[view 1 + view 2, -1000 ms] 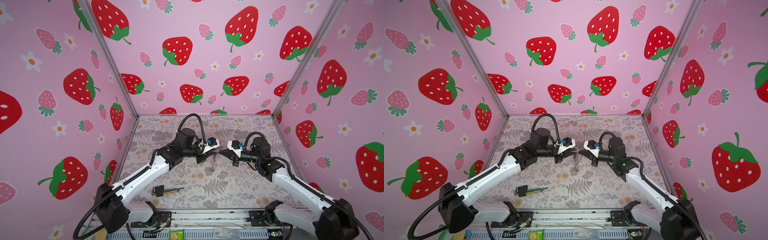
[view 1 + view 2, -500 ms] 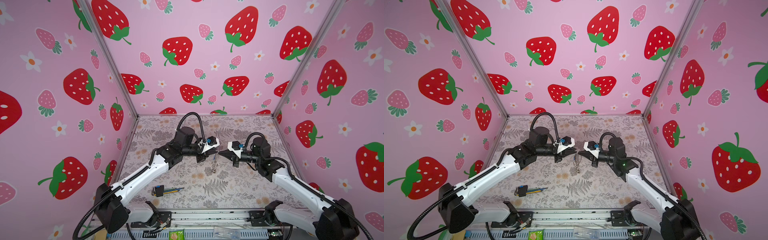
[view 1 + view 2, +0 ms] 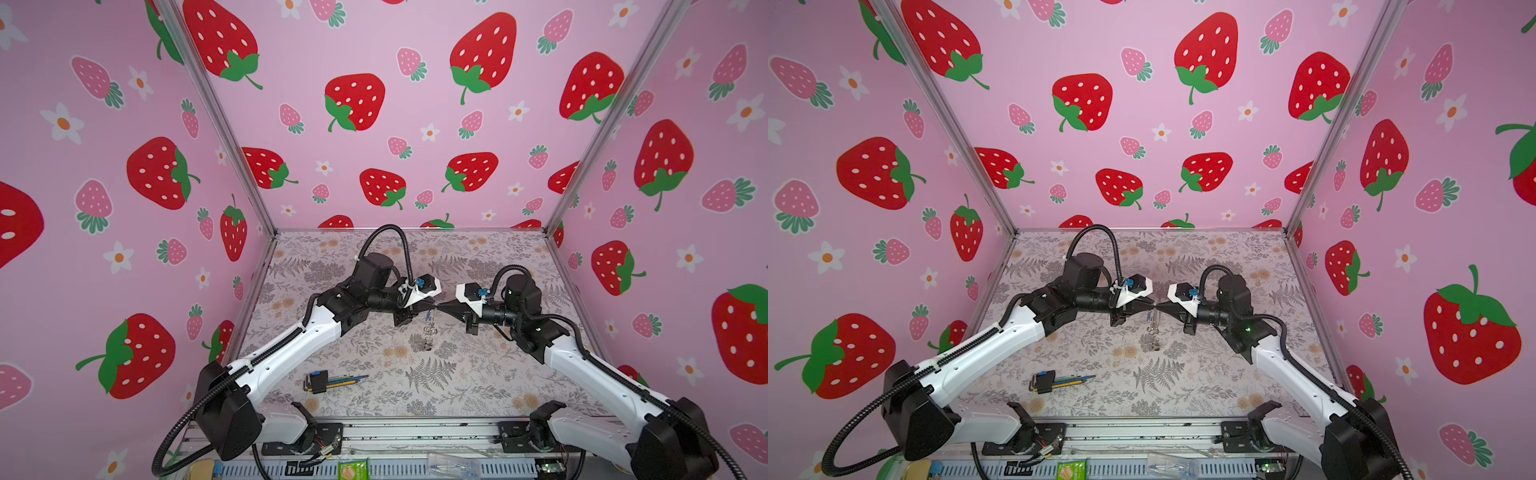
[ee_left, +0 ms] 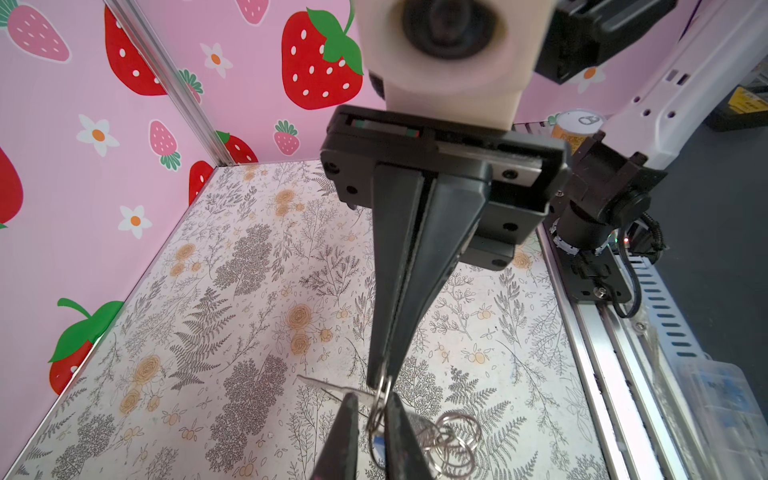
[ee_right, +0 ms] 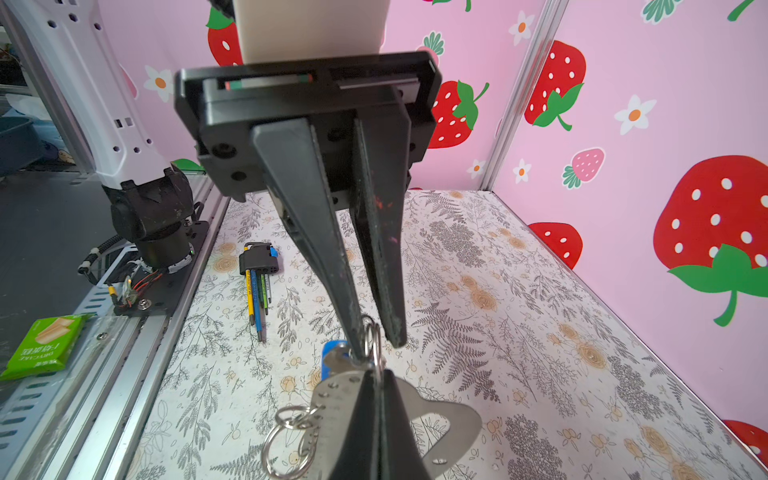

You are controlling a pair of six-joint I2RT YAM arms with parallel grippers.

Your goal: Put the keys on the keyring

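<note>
The metal ring is standing on edge in the right gripper's fingers, so the robot's left gripper should pinch and turn the ring before the right gripper takes its edge (image 5: 379, 359).
Both grippers meet tip to tip in mid-air over the table's middle. My right gripper (image 3: 441, 306) (image 5: 376, 374) is shut on a metal ring (image 5: 372, 332) of the keyring. The keyring (image 5: 453, 419) is a flat grey holder with an oval cut-out; it hangs below the grip with more rings (image 5: 291, 432) on its edge. My left gripper (image 3: 430, 305) (image 4: 372, 399) has its fingers a narrow gap apart around the same ring. A key with a blue tag (image 5: 332, 353) sits at those tips, and the flat grey holder's end (image 4: 328, 386) sticks out sideways. In both top views the cluster (image 3: 1154, 328) dangles under the tips.
A hex-key bundle in a black and blue holder (image 3: 320, 380) (image 5: 257, 266) lies near the table's front left. Pink strawberry walls close in three sides. The metal rail (image 3: 415, 434) runs along the front, with a green packet (image 5: 41, 349) beside it.
My left gripper's fingers have narrowed a little around the ring. Both arms and the hanging cluster have hardly moved.
</note>
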